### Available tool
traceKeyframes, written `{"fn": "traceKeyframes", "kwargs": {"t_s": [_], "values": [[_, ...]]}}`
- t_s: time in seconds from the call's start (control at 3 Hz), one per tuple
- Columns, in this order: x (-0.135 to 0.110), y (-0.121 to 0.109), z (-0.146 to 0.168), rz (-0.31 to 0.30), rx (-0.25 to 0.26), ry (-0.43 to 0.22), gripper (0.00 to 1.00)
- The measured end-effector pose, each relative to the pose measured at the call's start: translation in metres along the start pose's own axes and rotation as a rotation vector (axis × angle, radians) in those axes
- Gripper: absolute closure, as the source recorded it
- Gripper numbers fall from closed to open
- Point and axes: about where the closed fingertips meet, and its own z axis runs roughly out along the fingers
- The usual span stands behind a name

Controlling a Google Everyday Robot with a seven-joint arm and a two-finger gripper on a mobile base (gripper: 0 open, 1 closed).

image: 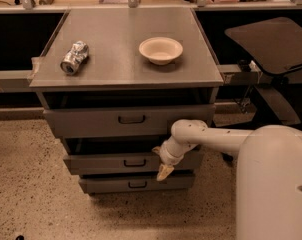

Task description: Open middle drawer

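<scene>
My gripper hangs beside the middle drawer's handle with a dark gap above the front, so next I open, grip the front's top edge (148, 155) and pull.
The middle drawer (98, 163) is the medium grey front on the cabinet, between the taller top drawer (91, 121) and the narrow bottom drawer (106, 185). Its small dark loop handle (134, 162) sits at the centre of the front. A dark gap shows above this front. My gripper (164, 172) hangs tip-down from the white arm (211, 135), in front of the right part of the middle drawer. It is a short way right of the handle and slightly below it, not touching it.
The grey cabinet top (121, 49) holds a crushed silver can (74, 57) at the left and a cream bowl (160, 50) at the right. My white body (273, 184) fills the lower right. A dark chair (271, 44) stands at the right. Speckled floor (31, 184) lies left of the cabinet.
</scene>
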Motion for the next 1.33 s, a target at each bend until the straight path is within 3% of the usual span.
{"fn": "traceKeyframes", "kwargs": {"t_s": [0.67, 1.0, 1.33], "values": [[-0.0059, 0.0013, -0.0118, -0.016, 0.002, -0.006, 0.33], [-0.0059, 0.0013, -0.0117, -0.016, 0.002, -0.006, 0.11], [-0.0063, 0.0031, -0.0069, -0.01, -0.013, -0.014, 0.0]]}}
